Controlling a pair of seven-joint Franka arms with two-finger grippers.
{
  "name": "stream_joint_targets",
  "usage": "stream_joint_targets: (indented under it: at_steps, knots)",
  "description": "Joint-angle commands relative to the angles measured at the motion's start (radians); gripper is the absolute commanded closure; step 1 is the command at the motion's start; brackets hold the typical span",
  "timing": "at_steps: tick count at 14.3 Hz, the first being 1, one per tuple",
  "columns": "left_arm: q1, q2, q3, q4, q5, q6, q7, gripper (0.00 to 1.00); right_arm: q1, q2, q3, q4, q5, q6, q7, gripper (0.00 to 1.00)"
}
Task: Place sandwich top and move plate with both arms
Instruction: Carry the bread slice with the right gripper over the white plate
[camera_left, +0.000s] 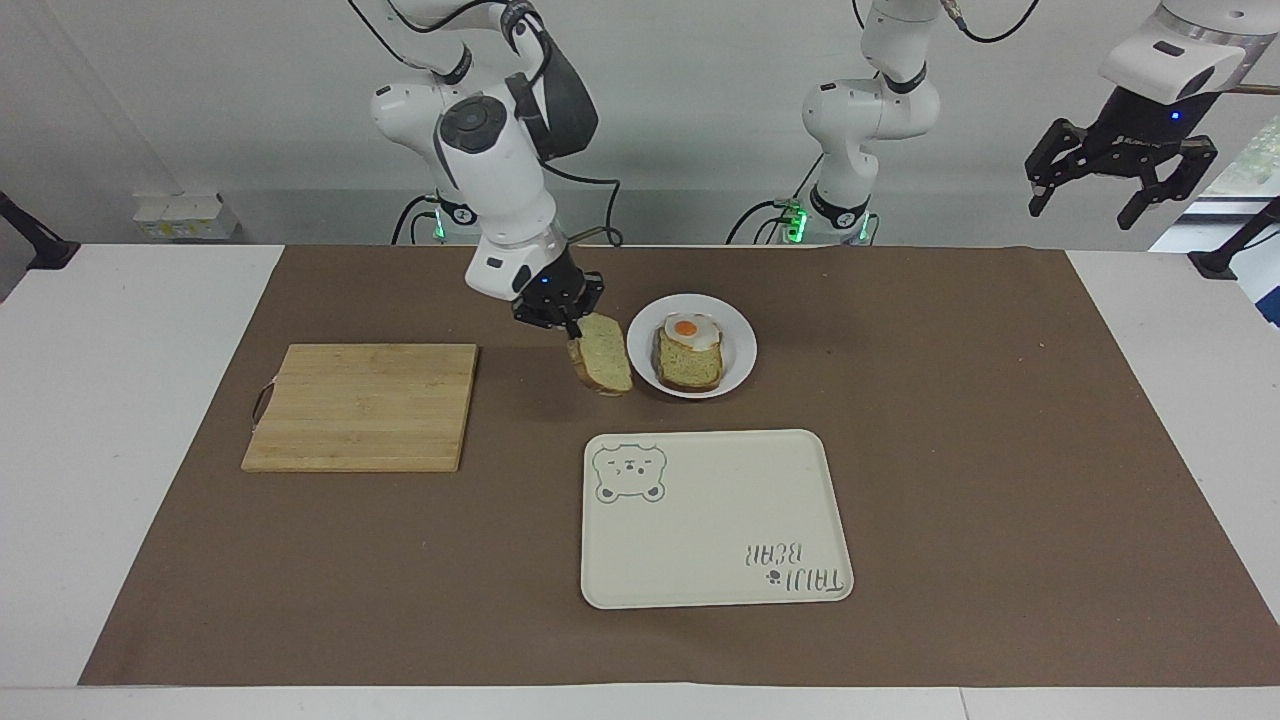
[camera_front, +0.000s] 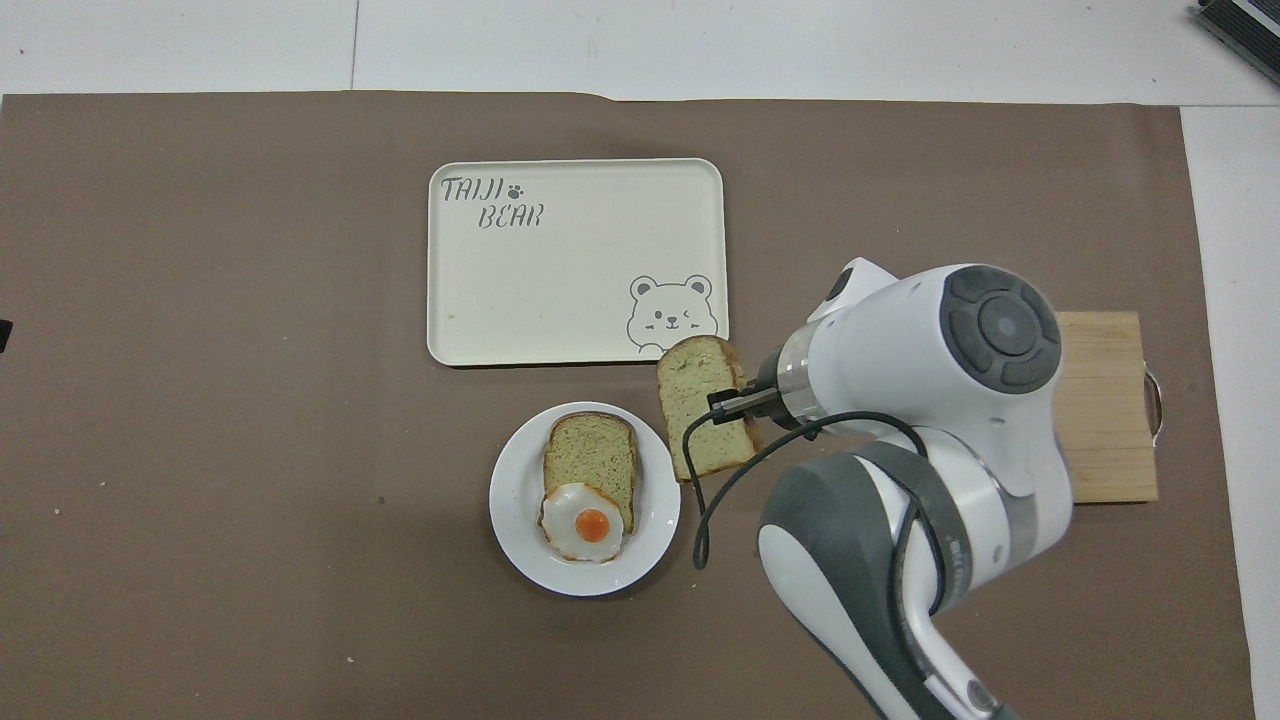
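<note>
My right gripper is holding the sandwich top. Next, I let go of it with that right gripper over the fried egg and bread slice on the plate (camera_front: 578, 490).
My right gripper (camera_left: 570, 325) is shut on one edge of the sandwich top (camera_left: 603, 364), a plain tan bread slice that hangs tilted in the air over the brown mat, just beside the plate (camera_left: 738, 345) on the right arm's side. In the overhead view the gripper (camera_front: 725, 402) and the slice (camera_front: 700, 425) are next to the plate's rim (camera_front: 512, 515). The plate holds a squarer bread slice (camera_left: 688, 370) with a fried egg (camera_left: 687, 328) on it. My left gripper (camera_left: 1120, 190) waits open and empty, raised high off the left arm's end of the table.
A cream tray with a bear drawing (camera_left: 715, 520) lies farther from the robots than the plate; it also shows in the overhead view (camera_front: 575, 260). A bare wooden cutting board (camera_left: 360, 405) lies toward the right arm's end of the table.
</note>
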Motion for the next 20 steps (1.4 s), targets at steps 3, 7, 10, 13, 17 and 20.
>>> stream_joint_targets:
  at_steps: [3,7,10,13,17,20]
  knots:
    - [0.001,-0.021,0.0,-0.023,0.008,-0.007,0.006,0.0,0.117,0.063,-0.007,-0.007,0.096,0.16,0.122,1.0]
    - [0.002,-0.021,0.0,-0.023,0.008,-0.007,0.006,0.0,0.218,0.113,-0.007,-0.014,0.098,0.243,0.26,1.0]
    - [0.002,-0.021,0.0,-0.023,0.008,-0.007,0.006,0.0,0.252,0.09,-0.007,-0.047,0.098,0.233,0.343,1.0]
    - [0.001,-0.021,0.0,-0.023,0.008,-0.007,0.006,0.0,0.277,0.055,-0.007,-0.108,0.098,0.229,0.354,1.0]
    - [0.002,-0.022,0.0,-0.023,0.008,-0.007,0.006,0.0,0.272,0.087,-0.007,-0.113,0.098,0.243,0.353,1.0]
    - [0.002,-0.021,0.0,-0.023,0.008,-0.007,0.006,0.0,0.264,0.096,-0.007,-0.111,0.098,0.245,0.347,1.0]
